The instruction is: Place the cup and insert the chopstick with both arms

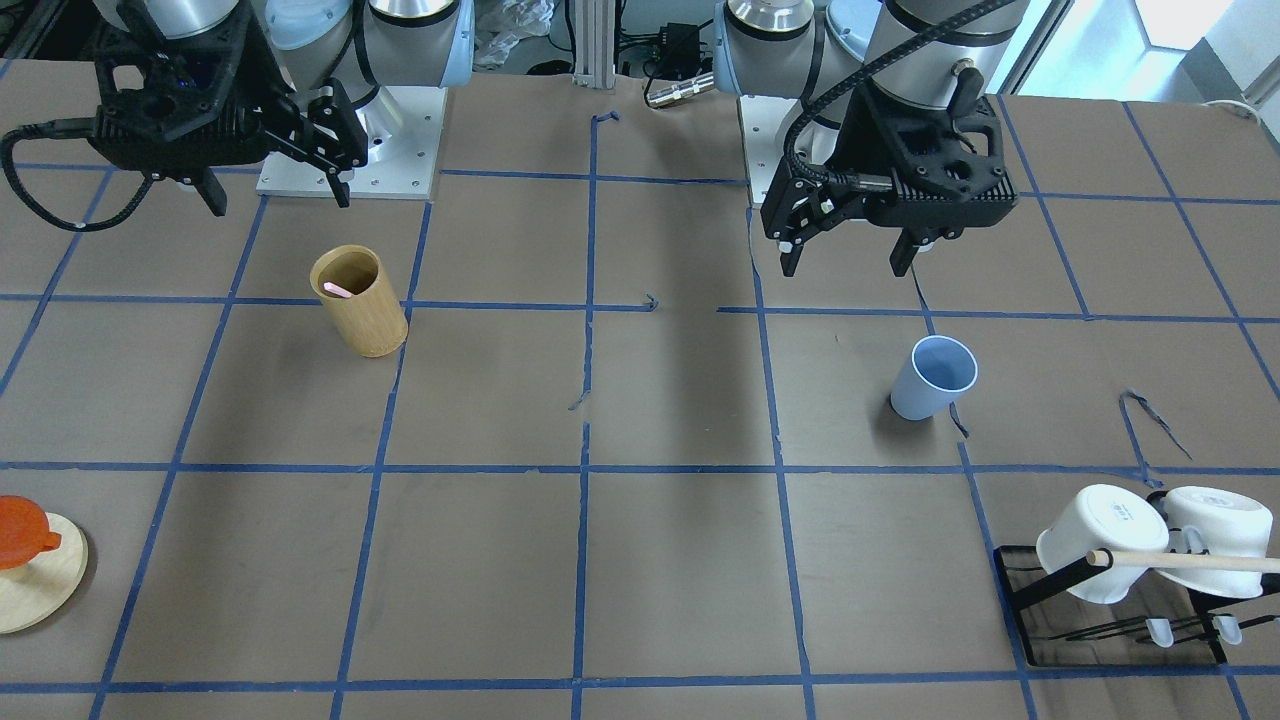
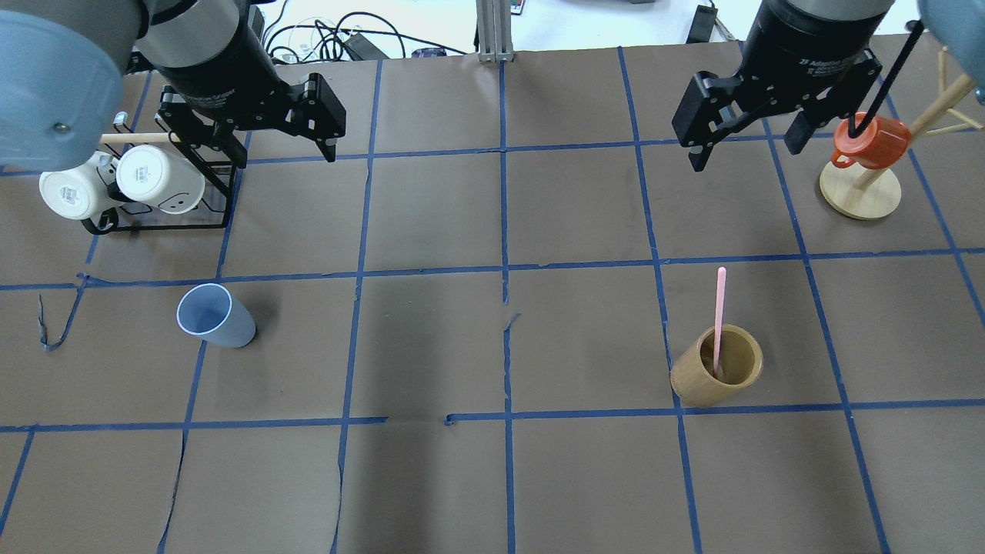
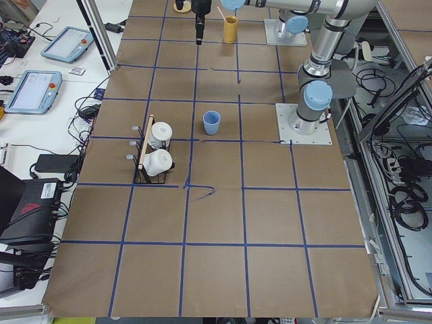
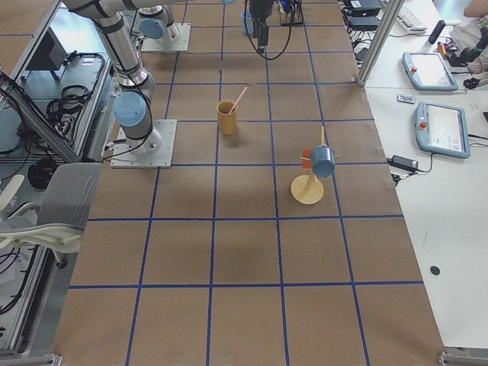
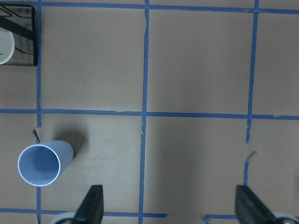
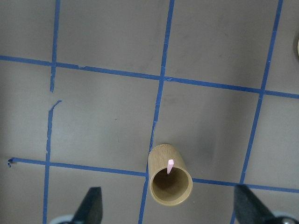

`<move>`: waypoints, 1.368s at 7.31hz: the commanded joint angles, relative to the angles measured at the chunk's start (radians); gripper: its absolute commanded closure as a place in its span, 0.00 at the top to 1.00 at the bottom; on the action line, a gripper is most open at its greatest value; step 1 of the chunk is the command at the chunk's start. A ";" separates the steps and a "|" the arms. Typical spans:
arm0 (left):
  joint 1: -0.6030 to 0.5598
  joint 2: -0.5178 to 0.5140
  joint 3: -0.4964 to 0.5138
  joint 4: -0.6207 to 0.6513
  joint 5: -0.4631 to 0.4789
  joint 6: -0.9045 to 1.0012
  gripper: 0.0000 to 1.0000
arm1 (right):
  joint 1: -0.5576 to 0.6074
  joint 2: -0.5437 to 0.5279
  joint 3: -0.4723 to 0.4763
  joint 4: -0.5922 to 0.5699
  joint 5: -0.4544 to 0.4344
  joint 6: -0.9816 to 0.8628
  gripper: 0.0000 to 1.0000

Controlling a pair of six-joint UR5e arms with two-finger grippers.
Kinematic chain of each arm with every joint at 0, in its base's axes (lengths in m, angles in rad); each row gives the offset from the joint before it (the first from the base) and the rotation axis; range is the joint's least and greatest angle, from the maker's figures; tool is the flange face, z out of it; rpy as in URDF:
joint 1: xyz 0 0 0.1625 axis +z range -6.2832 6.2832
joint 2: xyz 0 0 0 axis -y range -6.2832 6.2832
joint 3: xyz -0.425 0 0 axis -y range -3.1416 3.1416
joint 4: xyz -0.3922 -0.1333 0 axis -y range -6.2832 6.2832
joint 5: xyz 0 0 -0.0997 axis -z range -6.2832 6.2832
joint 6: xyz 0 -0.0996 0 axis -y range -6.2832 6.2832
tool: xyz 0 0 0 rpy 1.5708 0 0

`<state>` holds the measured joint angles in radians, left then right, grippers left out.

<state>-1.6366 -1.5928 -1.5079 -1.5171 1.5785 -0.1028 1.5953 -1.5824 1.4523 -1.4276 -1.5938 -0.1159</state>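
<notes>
The pale pink chopstick is next: my right gripper needs to go to the upper end (image 1: 330,287) (image 6: 171,162) of it in the bamboo cylinder's opening and close there.
The pale blue cup (image 1: 932,378) stands upright on the brown table (image 2: 214,315), also in the left wrist view (image 5: 42,161). One pale pink chopstick (image 2: 719,315) leans inside a tan bamboo cylinder (image 2: 716,377), its tip showing in the right wrist view (image 6: 170,165). My left gripper (image 2: 285,158) hangs open and empty above the table, behind and to the right of the cup (image 1: 846,262). My right gripper (image 2: 744,154) hangs open and empty, high and beyond the bamboo cylinder (image 1: 360,300).
A black rack (image 2: 223,192) with two white mugs (image 2: 154,181) and a long wooden rod stands at the far left. A wooden mug tree (image 2: 860,192) with an orange mug (image 2: 869,142) stands at the far right. Blue tape lines grid the table.
</notes>
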 commanded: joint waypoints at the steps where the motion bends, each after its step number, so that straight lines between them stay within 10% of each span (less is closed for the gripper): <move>1: 0.000 0.001 0.000 0.000 0.000 0.000 1.00 | 0.000 -0.002 0.000 0.001 0.000 -0.002 1.00; 7: 0.090 -0.028 -0.053 -0.011 0.002 0.037 1.00 | -0.002 0.002 0.109 -0.046 -0.075 -0.039 1.00; 10: 0.234 -0.038 -0.298 0.140 0.005 0.185 0.99 | 0.000 -0.004 0.317 -0.213 -0.072 -0.059 1.00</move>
<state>-1.4736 -1.6265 -1.7000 -1.4581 1.5827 0.0275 1.5941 -1.5843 1.6857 -1.5685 -1.6639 -0.1642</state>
